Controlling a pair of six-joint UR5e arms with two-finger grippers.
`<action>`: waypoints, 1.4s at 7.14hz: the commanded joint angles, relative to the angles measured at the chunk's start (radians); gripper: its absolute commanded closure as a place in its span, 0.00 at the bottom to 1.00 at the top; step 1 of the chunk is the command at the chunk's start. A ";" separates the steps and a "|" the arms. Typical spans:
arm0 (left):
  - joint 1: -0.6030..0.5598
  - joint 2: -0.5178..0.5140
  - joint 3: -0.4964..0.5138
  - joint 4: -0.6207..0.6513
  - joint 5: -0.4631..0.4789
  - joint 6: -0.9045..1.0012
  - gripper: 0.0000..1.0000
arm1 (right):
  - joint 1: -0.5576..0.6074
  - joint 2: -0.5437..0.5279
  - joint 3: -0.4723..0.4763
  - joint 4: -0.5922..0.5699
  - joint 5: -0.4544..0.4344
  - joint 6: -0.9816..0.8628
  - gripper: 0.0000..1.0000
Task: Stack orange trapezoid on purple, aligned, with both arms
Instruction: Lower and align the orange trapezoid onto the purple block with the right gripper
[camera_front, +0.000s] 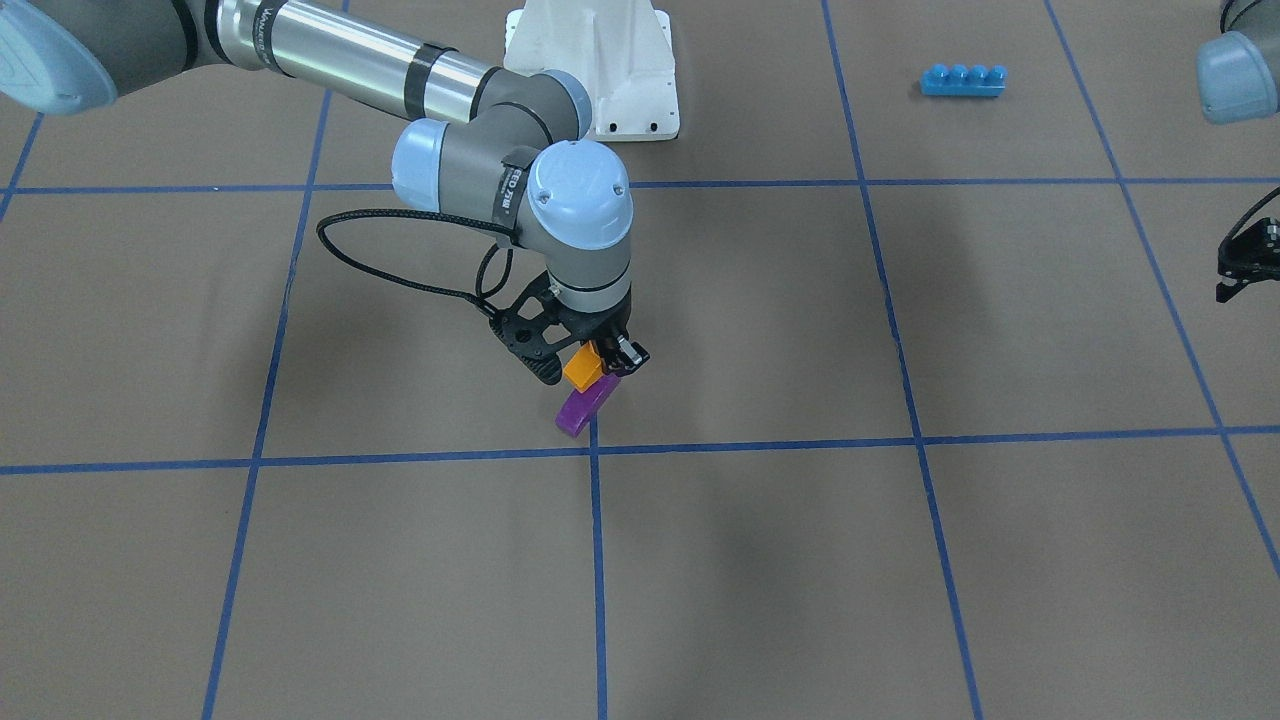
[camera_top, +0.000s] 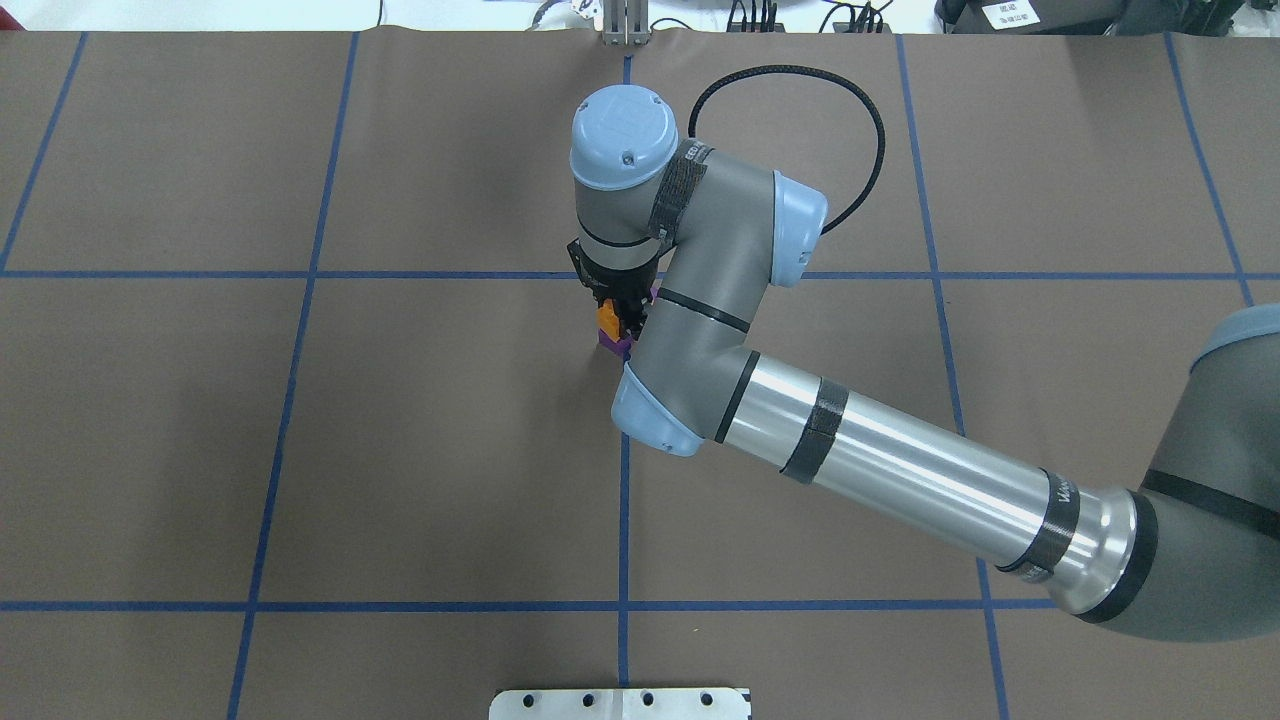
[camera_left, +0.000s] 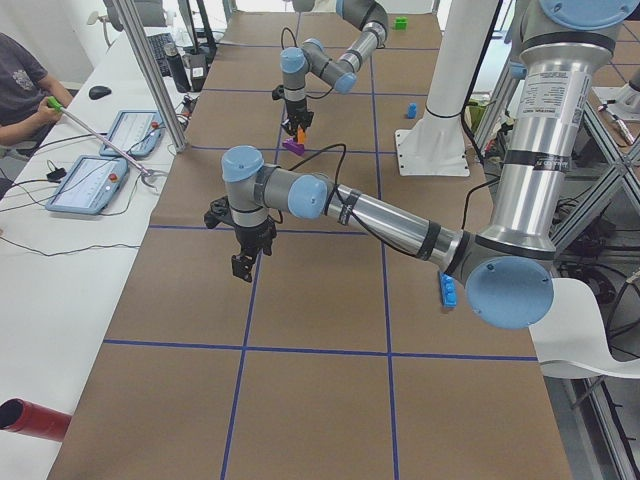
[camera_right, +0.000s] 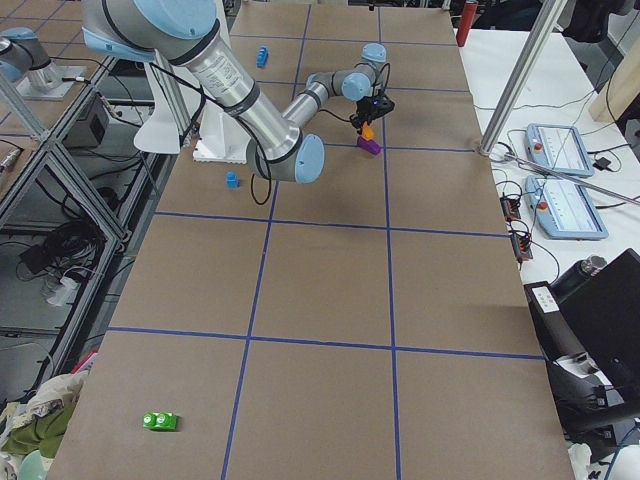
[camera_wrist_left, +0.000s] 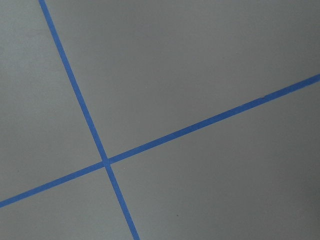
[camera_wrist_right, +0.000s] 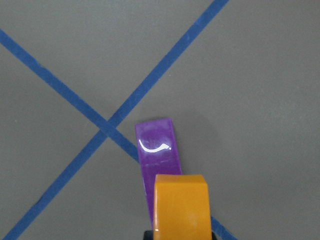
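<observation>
The orange trapezoid, now held just above the purple block, will be let go by my right gripper on top of the purple block (camera_front: 584, 371) (camera_wrist_right: 182, 210), back from the block's end by the tape crossing.
My right gripper (camera_front: 592, 362) is shut on the orange trapezoid (camera_front: 582, 370) near the table's middle, just above a tape crossing. The purple block (camera_front: 583, 408) lies on the table directly under it. In the right wrist view the orange trapezoid (camera_wrist_right: 181, 205) covers the near end of the purple block (camera_wrist_right: 157, 145); I cannot tell whether they touch. Both also show in the overhead view, orange (camera_top: 606, 318) over purple (camera_top: 615, 345), partly hidden by the right arm. My left gripper (camera_front: 1245, 265) hangs empty at the view's edge, far off; whether it is open I cannot tell.
A blue four-stud brick (camera_front: 962, 80) lies near the white robot base (camera_front: 600, 80). A small blue block (camera_right: 232, 180) sits by the base and a green block (camera_right: 160, 421) lies at the table's far end. An operator sits by the table's long side.
</observation>
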 joint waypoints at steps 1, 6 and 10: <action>0.001 0.000 0.000 0.000 0.000 0.000 0.00 | -0.001 0.003 -0.001 0.002 -0.005 -0.002 1.00; 0.000 -0.002 -0.006 0.000 0.000 0.000 0.00 | -0.009 -0.007 -0.008 0.007 -0.008 -0.012 1.00; 0.001 -0.002 -0.005 0.000 0.000 0.000 0.00 | -0.022 -0.007 -0.015 0.011 -0.028 -0.028 1.00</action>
